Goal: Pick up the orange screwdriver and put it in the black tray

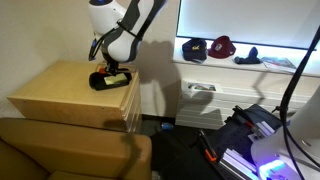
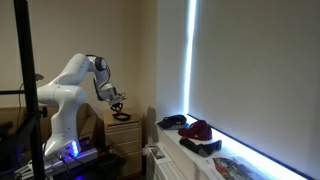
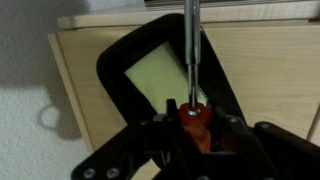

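Observation:
I should use my gripper to set the orange screwdriver, now held just above the tray, down across the edge of the pale pad in the black tray (image 1: 107, 76) (image 3: 152, 105).
In the wrist view my gripper (image 3: 196, 125) is shut on the orange screwdriver (image 3: 196, 118). Its orange handle sits between the fingers and its metal shaft points away over the black tray (image 3: 112, 72). The tray has a raised black rim and a pale block inside, and lies on the wooden cabinet top directly under the screwdriver. In an exterior view my gripper (image 1: 113, 68) hangs just above the tray (image 1: 100, 82) at the cabinet's near right corner. In an exterior view the gripper (image 2: 119, 105) is above the tray (image 2: 121, 117); the screwdriver is too small to see there.
The tray sits on a light wooden cabinet (image 1: 60, 90) against the wall. A white shelf (image 1: 240, 70) holds dark and red caps (image 1: 222, 46). Purple-lit equipment (image 1: 275, 150) with an orange-red and black tool (image 1: 208, 152) stands on the floor.

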Motion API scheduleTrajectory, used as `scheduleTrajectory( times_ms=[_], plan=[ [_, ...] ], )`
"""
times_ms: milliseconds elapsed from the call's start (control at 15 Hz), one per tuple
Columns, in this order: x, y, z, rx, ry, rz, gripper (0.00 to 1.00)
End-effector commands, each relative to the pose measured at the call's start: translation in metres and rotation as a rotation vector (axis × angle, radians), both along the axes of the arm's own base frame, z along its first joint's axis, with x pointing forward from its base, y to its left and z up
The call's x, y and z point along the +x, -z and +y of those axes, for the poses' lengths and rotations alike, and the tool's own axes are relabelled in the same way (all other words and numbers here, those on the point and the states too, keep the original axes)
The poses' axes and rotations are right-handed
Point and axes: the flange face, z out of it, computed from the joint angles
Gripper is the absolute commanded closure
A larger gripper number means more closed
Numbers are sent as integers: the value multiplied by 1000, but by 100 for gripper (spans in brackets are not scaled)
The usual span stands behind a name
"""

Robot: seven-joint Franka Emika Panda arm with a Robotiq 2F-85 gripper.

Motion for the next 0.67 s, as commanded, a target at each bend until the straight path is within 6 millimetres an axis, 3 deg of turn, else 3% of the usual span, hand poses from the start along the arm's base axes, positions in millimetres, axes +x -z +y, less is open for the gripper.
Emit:
scheduleTrajectory(
  times_ms=[0, 600],
  plan=[
    [16, 23, 17, -4, -40, -73, 92],
    [43, 51, 33, -60, -83, -146, 92]
  ],
)
